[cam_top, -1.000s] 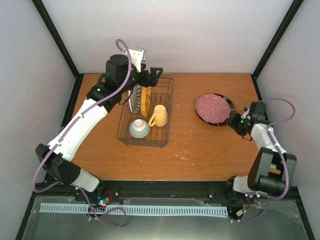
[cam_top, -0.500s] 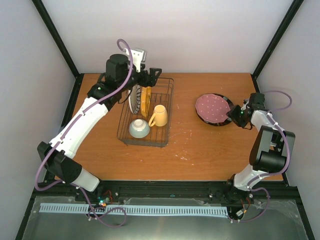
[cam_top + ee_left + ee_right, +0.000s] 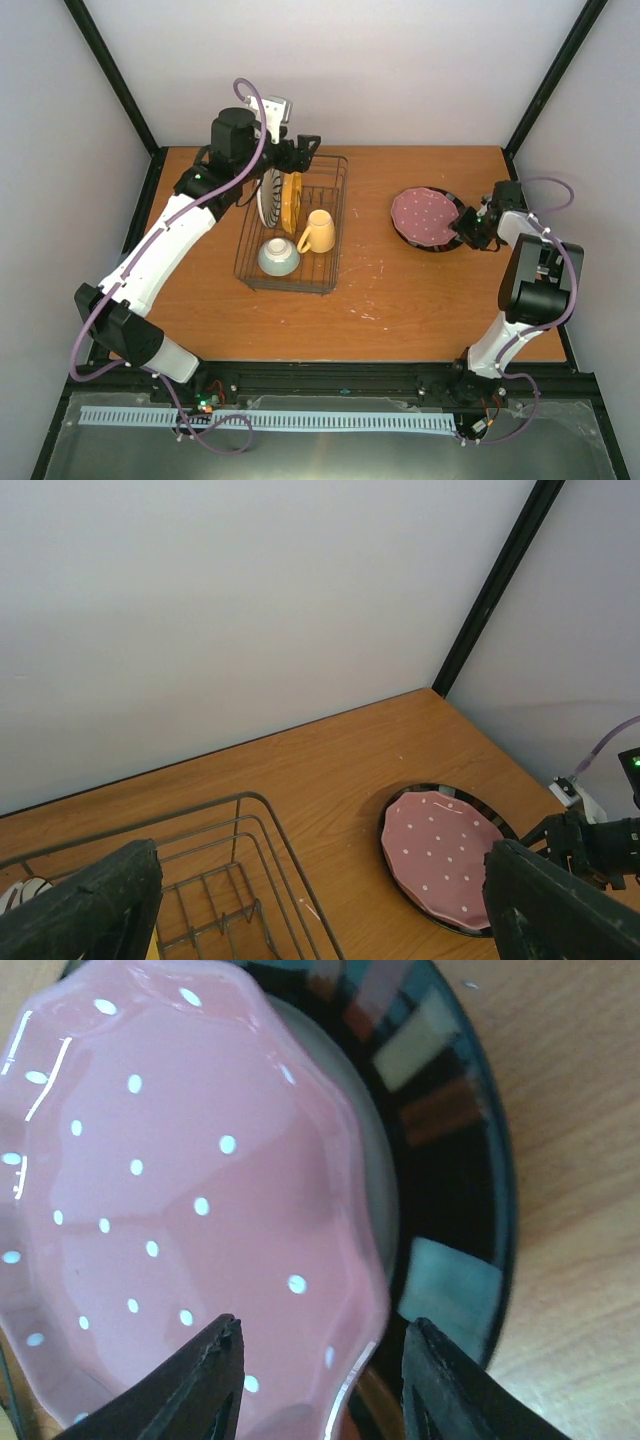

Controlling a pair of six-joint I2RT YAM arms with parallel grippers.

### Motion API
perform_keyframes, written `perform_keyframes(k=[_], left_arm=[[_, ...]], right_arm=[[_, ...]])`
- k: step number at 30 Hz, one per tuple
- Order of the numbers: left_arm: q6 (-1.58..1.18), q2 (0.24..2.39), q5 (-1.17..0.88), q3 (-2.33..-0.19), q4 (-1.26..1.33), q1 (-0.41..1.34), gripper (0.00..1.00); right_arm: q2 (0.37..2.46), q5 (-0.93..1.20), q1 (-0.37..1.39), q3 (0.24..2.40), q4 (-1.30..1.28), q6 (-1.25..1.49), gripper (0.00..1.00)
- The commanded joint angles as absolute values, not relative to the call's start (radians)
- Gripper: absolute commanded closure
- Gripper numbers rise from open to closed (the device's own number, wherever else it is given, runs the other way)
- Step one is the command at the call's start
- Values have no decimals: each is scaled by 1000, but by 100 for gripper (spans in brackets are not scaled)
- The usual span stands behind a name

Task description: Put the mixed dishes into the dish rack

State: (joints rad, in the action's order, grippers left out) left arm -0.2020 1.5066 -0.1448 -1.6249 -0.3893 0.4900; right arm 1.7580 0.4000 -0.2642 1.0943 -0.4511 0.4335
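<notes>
The robot's left gripper should close on the pink dotted plate's rack-side edge (image 3: 394, 208) (image 3: 387, 837), opposite its right gripper, because the plate has to pass over to the dish rack.
The dark wire dish rack (image 3: 338, 222) stands left of centre. In it stand the striped white plate (image 3: 268, 197) and the orange-yellow plate (image 3: 291, 202), with the yellow mug (image 3: 318, 232) and the pale blue-green bowl (image 3: 278, 257). The pink dotted plate (image 3: 425, 216) lies on the dark-rimmed plate (image 3: 455, 212) at the right. My right gripper (image 3: 468, 228) is open at their right edge; in the right wrist view its jaws straddle the pink plate's rim (image 3: 360, 1290). My left gripper (image 3: 305, 148) is open and empty above the rack's far end; its view shows the rack (image 3: 230, 870) and pink plate (image 3: 440, 855).
The wooden table (image 3: 400, 290) is enclosed by white walls with black corner posts (image 3: 545, 80). The right arm's cable (image 3: 560, 200) loops near the right wall.
My right gripper has moved down and in toward the right edge of the stacked plates. The left arm and the dishes in the rack have not moved.
</notes>
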Motion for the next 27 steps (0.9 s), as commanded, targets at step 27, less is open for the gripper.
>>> perform_keyframes(k=[27], left_arm=[[-176,1483,-106,-1620,-382,483,13]], right_arm=[[1698,312,-200,1144,-495,422,56]])
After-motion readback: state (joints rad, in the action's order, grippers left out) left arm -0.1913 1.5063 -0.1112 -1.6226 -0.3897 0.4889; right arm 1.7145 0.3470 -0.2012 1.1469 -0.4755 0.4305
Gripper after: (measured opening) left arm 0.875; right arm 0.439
